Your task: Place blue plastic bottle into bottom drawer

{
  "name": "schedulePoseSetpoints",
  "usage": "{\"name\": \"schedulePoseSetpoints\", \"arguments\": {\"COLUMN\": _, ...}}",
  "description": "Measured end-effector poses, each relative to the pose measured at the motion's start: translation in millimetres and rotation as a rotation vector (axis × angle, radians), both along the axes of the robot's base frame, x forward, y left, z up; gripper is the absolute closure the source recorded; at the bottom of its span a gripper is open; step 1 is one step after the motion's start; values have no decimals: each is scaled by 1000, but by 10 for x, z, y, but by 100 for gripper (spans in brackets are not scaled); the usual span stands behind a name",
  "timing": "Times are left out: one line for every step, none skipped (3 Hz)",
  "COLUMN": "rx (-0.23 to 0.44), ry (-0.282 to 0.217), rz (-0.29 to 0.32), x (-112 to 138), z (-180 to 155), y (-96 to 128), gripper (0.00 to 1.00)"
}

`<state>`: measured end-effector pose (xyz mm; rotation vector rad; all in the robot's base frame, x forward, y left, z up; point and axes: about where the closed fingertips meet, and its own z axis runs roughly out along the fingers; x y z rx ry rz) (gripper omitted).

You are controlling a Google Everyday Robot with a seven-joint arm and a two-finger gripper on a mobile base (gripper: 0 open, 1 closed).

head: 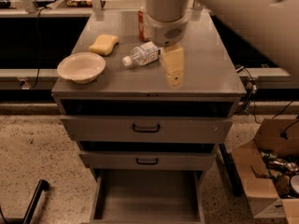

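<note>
Next, my gripper closes on the cap end [130, 59] of the plastic bottle, the end that points toward the cream bowl.
The clear plastic bottle [141, 55] lies on its side on the grey cabinet top [210, 73], its white cap pointing left toward the bowl. My gripper [173, 78] hangs from the large white arm, just right of the bottle's base and above the cabinet top. The arm hides the bottle's right end. It also hides most of the red soda can [141, 24] behind the bottle. The bottom drawer [147, 197] is pulled open below, with nothing on its flat grey floor. The two upper drawers [146, 129] are closed.
A cream bowl [81, 67] and a yellow sponge [103, 44] sit on the left of the cabinet top. An open cardboard box [268, 171] with clutter stands on the floor at the right. A black bar [35, 200] lies at the lower left.
</note>
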<state>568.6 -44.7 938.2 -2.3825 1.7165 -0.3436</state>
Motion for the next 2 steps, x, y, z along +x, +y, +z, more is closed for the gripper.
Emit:
{"name": "schedulePoseSetpoints", "arguments": {"rx": -51, "ry": 22, "rz": 128, "x": 601, "z": -437, "y": 782, "gripper": 0}}
{"name": "schedulePoseSetpoints", "arguments": {"rx": -49, "ry": 18, "rz": 127, "x": 604, "z": -434, "y": 780, "gripper": 0}}
